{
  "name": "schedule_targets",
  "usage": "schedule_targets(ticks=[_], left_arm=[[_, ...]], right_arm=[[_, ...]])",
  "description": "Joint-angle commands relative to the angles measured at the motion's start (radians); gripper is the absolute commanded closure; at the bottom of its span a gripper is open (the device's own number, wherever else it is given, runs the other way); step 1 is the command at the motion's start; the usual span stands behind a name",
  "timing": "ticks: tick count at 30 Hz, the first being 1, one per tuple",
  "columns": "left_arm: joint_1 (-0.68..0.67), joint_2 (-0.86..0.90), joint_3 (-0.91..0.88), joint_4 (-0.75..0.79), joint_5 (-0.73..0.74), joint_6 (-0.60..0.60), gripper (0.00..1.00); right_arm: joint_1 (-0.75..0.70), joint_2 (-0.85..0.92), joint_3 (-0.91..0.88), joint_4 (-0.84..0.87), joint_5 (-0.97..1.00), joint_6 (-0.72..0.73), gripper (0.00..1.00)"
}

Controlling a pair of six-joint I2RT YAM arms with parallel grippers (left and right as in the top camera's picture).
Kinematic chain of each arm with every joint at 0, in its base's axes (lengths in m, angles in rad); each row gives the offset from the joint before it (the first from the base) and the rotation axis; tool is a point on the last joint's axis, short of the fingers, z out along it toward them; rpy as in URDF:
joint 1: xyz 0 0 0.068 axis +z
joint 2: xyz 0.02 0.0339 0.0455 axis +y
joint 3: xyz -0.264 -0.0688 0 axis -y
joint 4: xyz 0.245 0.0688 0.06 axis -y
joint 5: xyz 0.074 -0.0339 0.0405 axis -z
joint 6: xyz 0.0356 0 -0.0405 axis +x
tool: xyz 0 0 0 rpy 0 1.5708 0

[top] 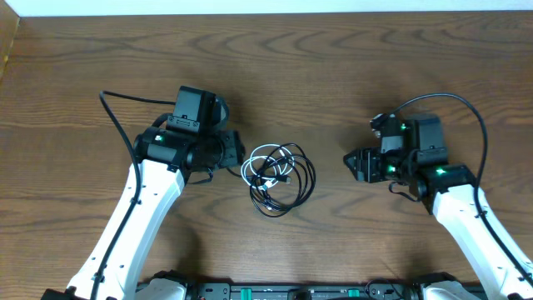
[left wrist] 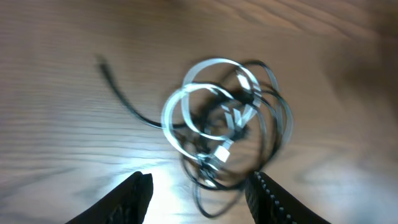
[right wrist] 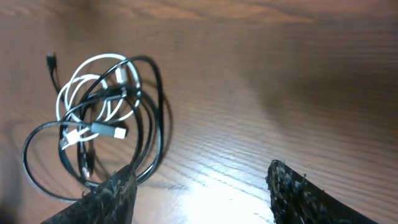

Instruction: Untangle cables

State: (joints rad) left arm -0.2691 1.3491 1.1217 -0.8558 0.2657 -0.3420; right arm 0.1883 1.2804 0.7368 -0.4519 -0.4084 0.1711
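Note:
The black loop's outer side (top: pixel 313 176) (right wrist: pixel 160 137) is across the tangle from my left gripper, and my right gripper will go there next and close on it.
A tangle of thin cables (top: pixel 277 176), one white and the others black, lies looped together on the wooden table between my arms. My left gripper (top: pixel 236 152) is open just left of the tangle. In the left wrist view the tangle (left wrist: pixel 224 127) lies ahead of the open fingers (left wrist: pixel 199 196), with a black loop reaching between them and one black end trailing off to the left. My right gripper (top: pixel 354 164) is open, apart from the tangle, which lies on its left. In the right wrist view the tangle (right wrist: pixel 99 124) lies left of the open fingers (right wrist: pixel 199 193).
The wooden table (top: pixel 333 67) stretches around the tangle. The white wall edge runs along the top. Thick black arm cables (top: pixel 117 117) loop beside each wrist.

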Motion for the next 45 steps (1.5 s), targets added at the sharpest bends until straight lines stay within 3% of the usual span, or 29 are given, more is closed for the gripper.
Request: schedule_targets(ticks=[1,14,20,26,30,36,38,40,41,43,45], left_arm=[[0.002,0.019,-0.016,0.000,-0.136,-0.077,0.47],[0.002,0.229,-0.019,-0.010,-0.032,-0.083,0.46],[0.001,0.314,-0.019,0.032,0.094,-0.082,0.46],[0.000,0.410,-0.019,0.066,0.129,-0.082,0.46],[-0.008,0.476,-0.019,0.119,0.225,-0.082,0.46],[-0.038,0.526,-0.019,0.137,0.220,-0.082,0.46],[-0.044,0.527,-0.019,0.136,0.220,-0.082,0.46],[-0.047,0.527,-0.019,0.136,0.221,-0.082,0.54],[-0.047,0.527,-0.019,0.132,0.220,-0.082,0.74],[-0.046,0.526,-0.018,0.128,0.220,-0.082,0.92],[-0.040,0.526,-0.018,0.124,0.220,-0.082,0.92]], right_arm=[[0.044,0.035,0.013,-0.001,-0.013,-0.011,0.36],[0.223,0.267,0.013,0.140,-0.013,0.042,0.40],[0.285,0.360,0.013,0.271,0.005,0.051,0.48],[0.319,0.449,0.013,0.323,0.066,0.127,0.51],[0.344,0.492,0.013,0.349,0.066,0.166,0.66],[0.357,0.494,0.013,0.348,0.067,0.166,0.97],[0.354,0.494,0.013,0.346,0.067,0.166,0.99],[0.354,0.494,0.013,0.339,0.079,0.166,0.99],[0.354,0.494,0.013,0.323,0.098,0.166,0.99],[0.354,0.494,0.013,0.298,0.124,0.166,0.99],[0.352,0.494,0.013,0.277,0.140,0.166,0.99]])
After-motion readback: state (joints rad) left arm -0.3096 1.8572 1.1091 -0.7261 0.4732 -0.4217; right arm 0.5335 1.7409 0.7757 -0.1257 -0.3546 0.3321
